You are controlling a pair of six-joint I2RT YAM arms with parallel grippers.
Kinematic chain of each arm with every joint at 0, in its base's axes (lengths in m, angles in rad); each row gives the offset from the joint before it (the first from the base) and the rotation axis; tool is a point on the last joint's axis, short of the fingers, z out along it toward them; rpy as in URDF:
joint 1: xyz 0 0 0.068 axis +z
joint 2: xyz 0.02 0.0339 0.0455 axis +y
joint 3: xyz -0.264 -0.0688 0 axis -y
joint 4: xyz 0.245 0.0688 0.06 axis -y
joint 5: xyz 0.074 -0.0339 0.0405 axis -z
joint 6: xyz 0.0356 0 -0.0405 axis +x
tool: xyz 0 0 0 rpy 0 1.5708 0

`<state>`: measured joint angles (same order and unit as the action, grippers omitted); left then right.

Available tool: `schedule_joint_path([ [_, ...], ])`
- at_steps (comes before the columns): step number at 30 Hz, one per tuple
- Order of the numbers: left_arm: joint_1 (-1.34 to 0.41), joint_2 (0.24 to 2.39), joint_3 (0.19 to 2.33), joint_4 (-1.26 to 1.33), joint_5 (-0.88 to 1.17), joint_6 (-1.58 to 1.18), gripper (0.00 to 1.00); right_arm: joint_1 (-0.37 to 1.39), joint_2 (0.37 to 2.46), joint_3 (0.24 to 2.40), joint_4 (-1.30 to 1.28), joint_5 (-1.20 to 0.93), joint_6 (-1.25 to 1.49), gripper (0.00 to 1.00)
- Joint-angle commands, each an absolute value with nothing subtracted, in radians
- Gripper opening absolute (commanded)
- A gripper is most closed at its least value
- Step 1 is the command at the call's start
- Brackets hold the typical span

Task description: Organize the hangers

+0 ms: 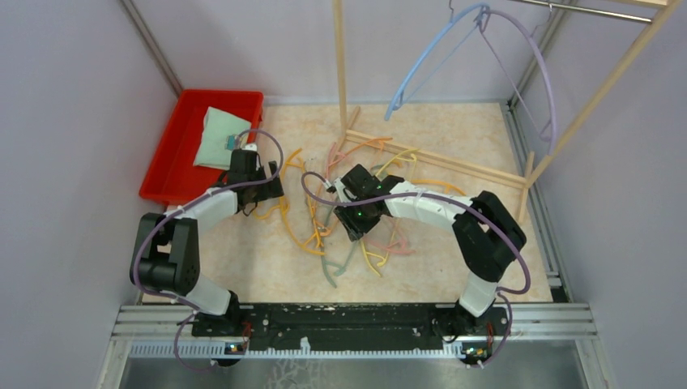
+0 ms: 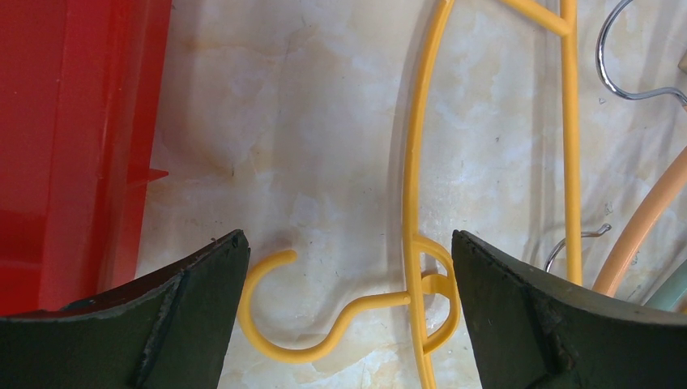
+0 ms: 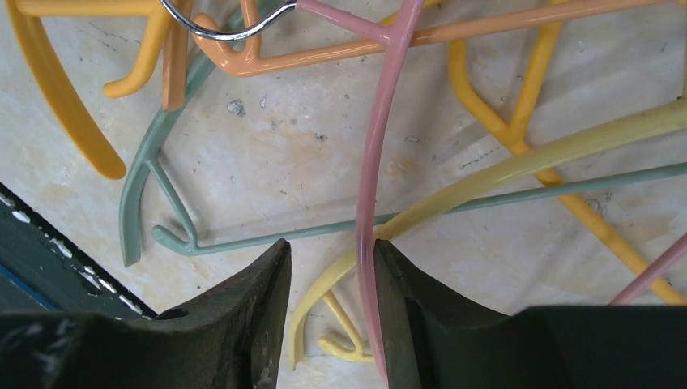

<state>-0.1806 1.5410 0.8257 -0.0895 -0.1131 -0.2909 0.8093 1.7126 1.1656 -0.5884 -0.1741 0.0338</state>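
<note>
Next, I close my right gripper's open fingers on only the pink hanger (image 3: 369, 188), since it already lies between them, then lift it clear of the pale yellow hanger that crosses under it.
Several hangers (image 1: 324, 235) lie tangled on the floor between my grippers. A blue hanger (image 1: 421, 61) and a lavender hanger (image 1: 544, 73) hang from the rack rod at the top right. My left gripper (image 1: 271, 188) is wide open low over a yellow hanger (image 2: 413, 162). Its yellow hook (image 2: 324, 324) lies between the jaws, touching neither. My right gripper (image 3: 332, 275) is partly open over the pile. A pink hanger (image 3: 377, 162) runs along the right finger's inner face, with a gap to the other finger. Pale yellow (image 3: 518, 162), green (image 3: 267, 237) and orange (image 3: 364, 49) hangers lie under it.
A red bin (image 1: 174, 154) holding a pale green cloth (image 1: 220, 138) stands at the back left, close to my left gripper; its wall shows in the left wrist view (image 2: 73, 146). The wooden rack's poles (image 1: 340, 65) and base bars (image 1: 437, 158) stand behind the pile.
</note>
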Motion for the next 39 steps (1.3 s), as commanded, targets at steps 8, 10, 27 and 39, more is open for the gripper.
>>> schedule_joint_path([
  [8,-0.174,1.555,0.818,-0.067,-0.127,-0.276,1.0,0.812,1.79,1.175,-0.507,-0.187,0.021,0.41],
  [10,-0.175,1.558,0.818,-0.067,-0.129,-0.276,1.0,0.811,1.791,1.166,-0.502,-0.172,0.028,0.38],
  [27,-0.175,1.564,0.766,-0.043,-0.121,-0.292,1.0,0.873,1.87,1.1,-0.465,0.215,0.158,0.09],
  [39,-0.174,1.542,0.762,-0.044,-0.136,-0.271,1.0,0.878,1.881,1.049,-0.435,0.314,0.201,0.3],
])
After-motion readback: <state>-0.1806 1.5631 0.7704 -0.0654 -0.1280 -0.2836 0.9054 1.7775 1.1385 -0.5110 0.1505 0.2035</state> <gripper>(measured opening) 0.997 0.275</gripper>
